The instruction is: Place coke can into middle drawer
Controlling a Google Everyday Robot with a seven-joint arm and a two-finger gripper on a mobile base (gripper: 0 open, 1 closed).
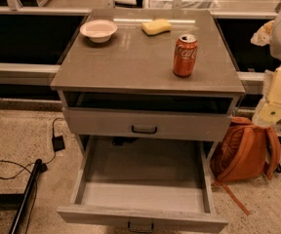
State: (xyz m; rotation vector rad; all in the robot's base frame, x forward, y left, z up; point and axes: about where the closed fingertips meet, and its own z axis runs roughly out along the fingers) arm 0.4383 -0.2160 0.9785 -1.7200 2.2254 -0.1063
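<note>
The robot's gripper needs to next move to the upper half (186,49) of the coke can, below its silver top, and close there.
The coke can (185,55) stands upright on the right side of the grey cabinet top (130,67), red-orange with white script and a silver top. The middle drawer (143,186) is pulled out wide open below, its bare floor showing and a small dark handle at its front edge. My arm (279,89) comes in at the right edge of the view. My gripper (261,33) is at the arm's lower end, to the right of the can and well apart from it, holding nothing that I can see.
A pale bowl (98,30) and a yellow sponge (156,26) sit at the back of the top. A closed drawer front (144,125) with a dark handle lies above the open drawer. An orange backpack (245,150) leans at the cabinet's right. Cables (13,167) lie on the floor at left.
</note>
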